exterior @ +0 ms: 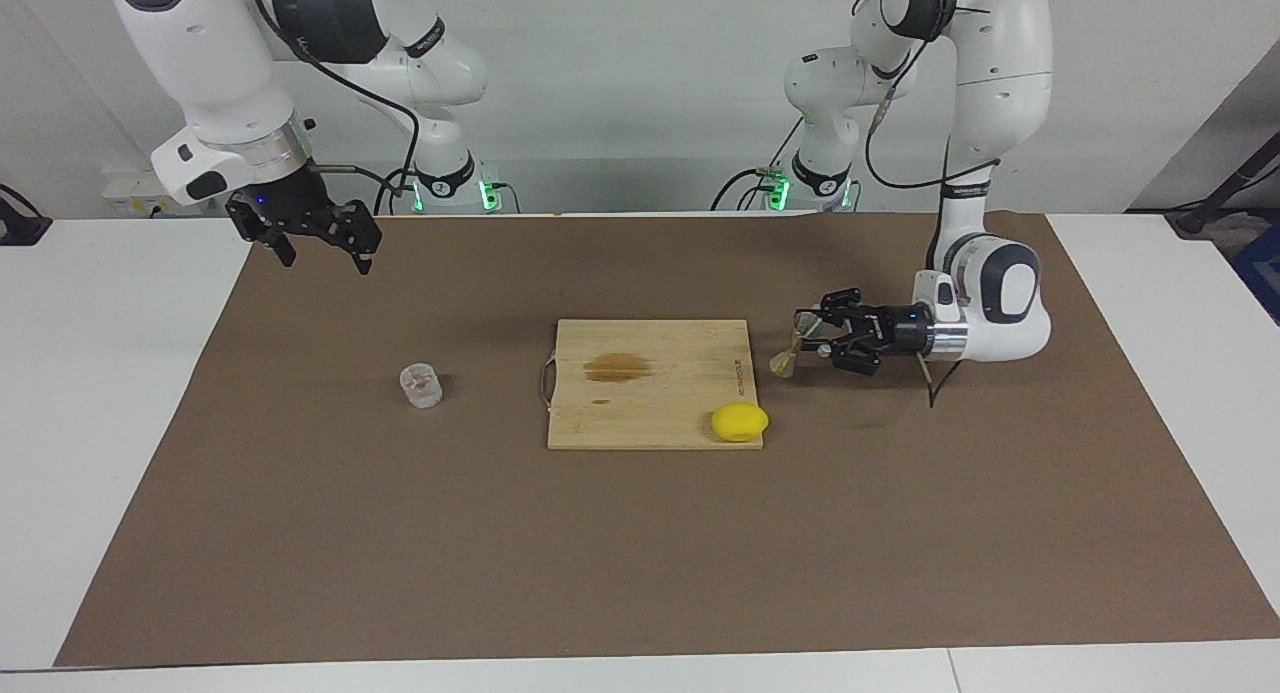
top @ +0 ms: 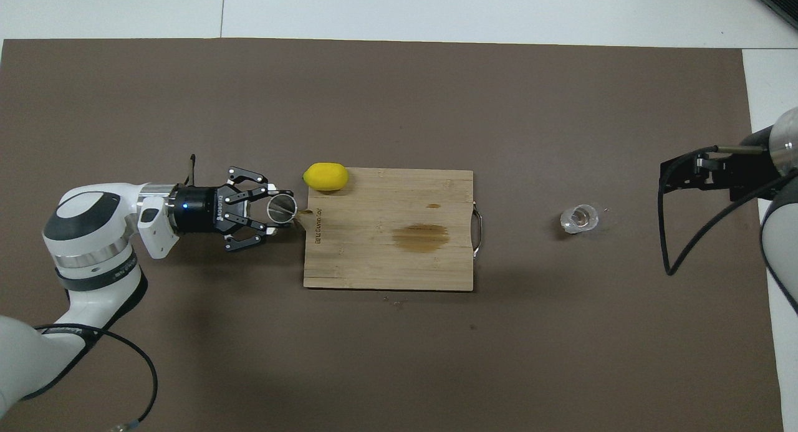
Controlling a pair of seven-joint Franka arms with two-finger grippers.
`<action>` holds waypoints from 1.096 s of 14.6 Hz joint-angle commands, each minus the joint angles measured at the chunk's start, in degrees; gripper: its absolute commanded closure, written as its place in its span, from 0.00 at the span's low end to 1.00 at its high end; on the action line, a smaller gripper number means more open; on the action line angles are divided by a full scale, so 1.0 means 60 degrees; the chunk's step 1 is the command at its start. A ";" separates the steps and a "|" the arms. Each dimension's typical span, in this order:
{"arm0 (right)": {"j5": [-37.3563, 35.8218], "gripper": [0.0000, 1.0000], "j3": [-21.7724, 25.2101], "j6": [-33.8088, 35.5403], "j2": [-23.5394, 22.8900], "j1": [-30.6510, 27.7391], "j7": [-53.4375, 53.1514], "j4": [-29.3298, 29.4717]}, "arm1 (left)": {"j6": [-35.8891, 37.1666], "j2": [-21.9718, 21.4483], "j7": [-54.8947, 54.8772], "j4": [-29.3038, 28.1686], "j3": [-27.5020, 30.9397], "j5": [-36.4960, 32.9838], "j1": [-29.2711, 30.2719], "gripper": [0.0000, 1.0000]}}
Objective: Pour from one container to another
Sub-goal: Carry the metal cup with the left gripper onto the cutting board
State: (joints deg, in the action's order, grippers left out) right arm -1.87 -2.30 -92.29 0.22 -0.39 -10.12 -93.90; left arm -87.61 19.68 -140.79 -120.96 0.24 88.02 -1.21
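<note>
I need to release the silvery hourglass jigger with my left gripper on the dark stain of the wooden cutting board (top: 428, 234).
The silvery hourglass jigger (exterior: 782, 363) (top: 283, 206) is held at its waist, slightly tilted, low over the brown mat right beside the cutting board's edge. My left gripper (exterior: 802, 341) (top: 276, 209) is shut on it, reaching in level from the left arm's end of the table. The small clear plastic cup (exterior: 421, 385) (top: 579, 218) stands upright on the mat between the board and the right arm's end. My right gripper (exterior: 328, 261) (top: 676, 173) hangs open and empty, high over the mat's edge at its own end, well apart from the cup.
A wooden cutting board (exterior: 690, 363) (top: 374, 264) with a dark stain lies mid-table. A yellow lemon (exterior: 739, 422) (top: 325, 176) rests on the board's corner, close to the jigger and farther from the robots. The brown mat (exterior: 640, 553) covers most of the white table.
</note>
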 commanded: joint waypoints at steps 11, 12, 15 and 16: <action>-0.0099 0.00 -0.0041 0.0001 0.0212 -0.0096 0.0192 -0.0214 | -0.4688 -0.0716 -0.0891 -0.0920 0.0180 0.6100 -0.5275 0.73; -0.0099 0.00 -0.0041 0.0001 0.0212 -0.0096 0.0192 -0.0214 | -0.4836 -0.0716 -0.1171 -0.0949 0.0180 0.6232 -0.5465 0.72; -0.0099 0.00 -0.0041 0.0016 0.0212 -0.0125 0.0251 -0.0214 | -0.5013 -0.0701 -0.2253 -0.1138 0.0180 0.6583 -0.5613 0.71; -0.0099 0.00 -0.0041 0.0016 0.0212 -0.0139 0.0236 -0.0229 | -0.5013 -0.0687 -0.2663 -0.1212 0.0180 0.6774 -0.5729 0.71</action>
State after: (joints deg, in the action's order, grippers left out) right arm -1.87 -2.29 -92.29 0.23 -0.42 -10.12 -93.90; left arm -117.08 16.46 -151.30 -126.13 0.44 125.66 -34.06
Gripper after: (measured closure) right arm 0.000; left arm 0.498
